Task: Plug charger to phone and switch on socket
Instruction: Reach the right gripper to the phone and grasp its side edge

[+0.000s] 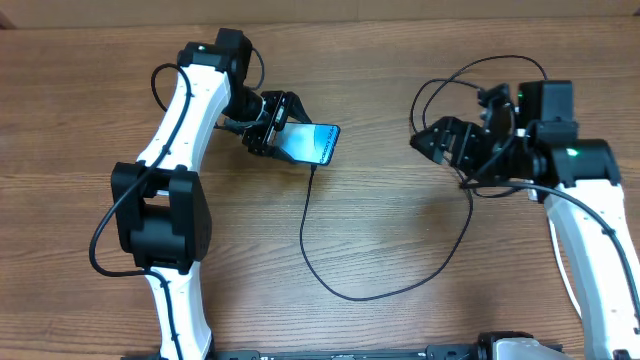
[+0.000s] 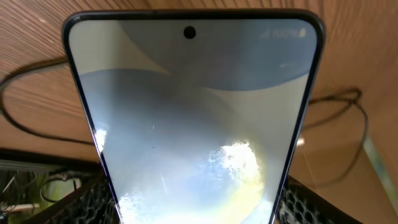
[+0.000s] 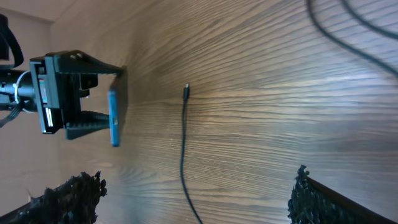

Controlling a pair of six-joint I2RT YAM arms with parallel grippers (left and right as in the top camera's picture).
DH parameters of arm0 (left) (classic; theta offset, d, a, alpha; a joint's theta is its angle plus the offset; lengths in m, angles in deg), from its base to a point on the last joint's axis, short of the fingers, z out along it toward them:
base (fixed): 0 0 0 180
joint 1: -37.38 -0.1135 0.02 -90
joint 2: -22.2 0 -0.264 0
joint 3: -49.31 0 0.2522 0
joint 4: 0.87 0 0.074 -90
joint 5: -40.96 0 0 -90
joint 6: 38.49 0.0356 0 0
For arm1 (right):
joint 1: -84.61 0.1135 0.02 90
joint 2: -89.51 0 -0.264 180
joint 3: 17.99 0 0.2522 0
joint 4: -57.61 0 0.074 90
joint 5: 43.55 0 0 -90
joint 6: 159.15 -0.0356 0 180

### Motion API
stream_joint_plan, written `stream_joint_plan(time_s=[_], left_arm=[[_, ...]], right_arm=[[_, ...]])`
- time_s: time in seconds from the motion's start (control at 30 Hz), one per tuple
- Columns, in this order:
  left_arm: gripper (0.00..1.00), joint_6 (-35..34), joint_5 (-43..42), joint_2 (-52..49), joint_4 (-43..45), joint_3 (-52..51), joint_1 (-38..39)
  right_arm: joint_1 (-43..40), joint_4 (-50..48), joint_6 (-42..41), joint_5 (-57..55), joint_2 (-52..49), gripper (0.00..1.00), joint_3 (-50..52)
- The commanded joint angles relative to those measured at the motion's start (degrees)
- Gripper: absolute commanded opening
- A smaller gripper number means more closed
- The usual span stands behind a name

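Note:
The robot's right gripper will next move to the phone's loose end [image 1: 331, 147] [image 3: 115, 135], opposite the fingers of the left gripper, and close there.
My left gripper [image 1: 272, 122] is shut on the phone [image 1: 312, 143], holding its end with the blue screen facing up. In the left wrist view the phone [image 2: 193, 106] fills the frame between my fingers. The charger cable [image 1: 345, 293] lies in a loop on the table. Its connector tip [image 1: 313, 169] rests just in front of the phone, apart from it. The right wrist view shows the tip [image 3: 186, 91] and the phone edge-on [image 3: 114, 118]. My right gripper [image 1: 438, 140] is open and empty above the table, with the cable [image 3: 182, 168] passing below it. The socket is out of view.
The cable's far end runs up under my right arm [image 1: 470, 190], where thin black wires loop [image 1: 470, 75]. The wooden table [image 1: 380, 230] also carries a white cord at the right.

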Motion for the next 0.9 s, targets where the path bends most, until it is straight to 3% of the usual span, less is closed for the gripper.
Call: stream_joint_plan(time_s=[0.0, 0.33, 0.63, 0.87], left_arm=[[0.69, -3.45, 2.75, 0.31, -0.37, 1.79, 0.96], [0.70, -5.66, 2.86, 0.28, -0.37, 1.79, 2.32], [0.70, -5.92, 1.11, 0.31, -0.46, 1.79, 2.36], [0.70, -5.92, 0.92, 0.28, -0.44, 1.79, 2.36]], right_arm=[[2.99, -2.97, -3.54, 1.79, -3.15, 1.00, -0.61], [12.33, -14.38, -9.11, 3.08, -10.64, 0.74, -0.61], [17.33, -21.18, -15.39, 2.97, -13.97, 0.65, -0.61], [17.86, -23.10, -15.54, 3.02, -16.68, 0.55, -0.61]])
